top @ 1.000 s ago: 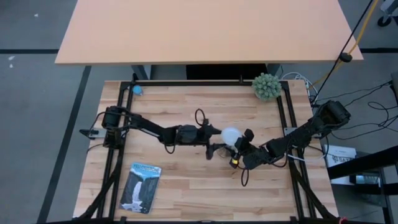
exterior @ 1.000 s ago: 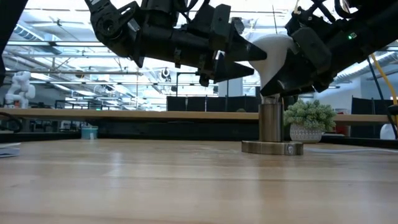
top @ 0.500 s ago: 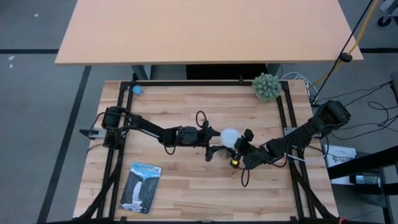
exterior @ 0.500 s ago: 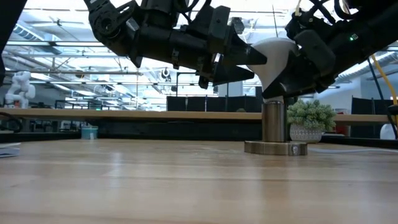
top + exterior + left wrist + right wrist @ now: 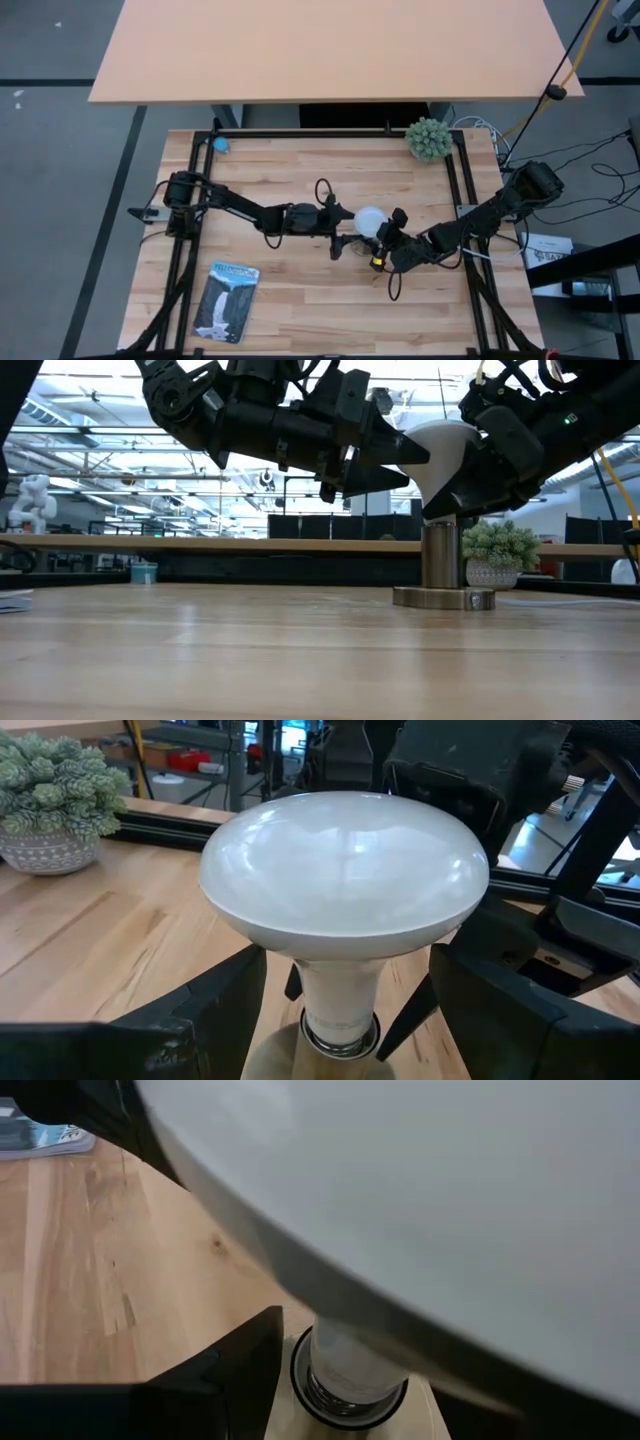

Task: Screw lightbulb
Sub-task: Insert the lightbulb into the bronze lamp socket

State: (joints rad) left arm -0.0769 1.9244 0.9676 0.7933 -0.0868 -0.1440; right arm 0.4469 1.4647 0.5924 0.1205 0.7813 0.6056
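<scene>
Next, the loose white lightbulb will tip out of the socket, and my right gripper will then grip it by its neck (image 5: pixel 368 238) (image 5: pixel 352 1365) to pick it up from the table.
The white lightbulb (image 5: pixel 371 219) stands globe up, its pale neck (image 5: pixel 340 990) in the round socket post (image 5: pixel 438 555), which rises from a flat base (image 5: pixel 443 598) on the wooden table. My left gripper (image 5: pixel 349 224) comes from the table's left. It is open, one finger on each side of the neck under the globe (image 5: pixel 345 870), apart from it. My right gripper (image 5: pixel 386 236) comes from the table's right and is close against the bulb (image 5: pixel 440 448). The globe fills the right wrist view (image 5: pixel 450 1200). My right gripper reaches down at a slant from the table's right. In the left wrist view its dark fingertips (image 5: pixel 292 984) show at both sides of the neck's lower part (image 5: pixel 318 995), just above the socket. The globe hides one finger in its own view. The bulb stands upright in the socket.
A potted green plant (image 5: pixel 428 138) stands at the far right corner. A booklet (image 5: pixel 225 298) lies at the near left, and a small blue thing (image 5: pixel 220 144) at the far left. Black frame rails (image 5: pixel 462 200) run along the table's edges.
The socket post, its base and the bulb have shifted a little toward the table's right. Both grippers have stayed at the bulb.
</scene>
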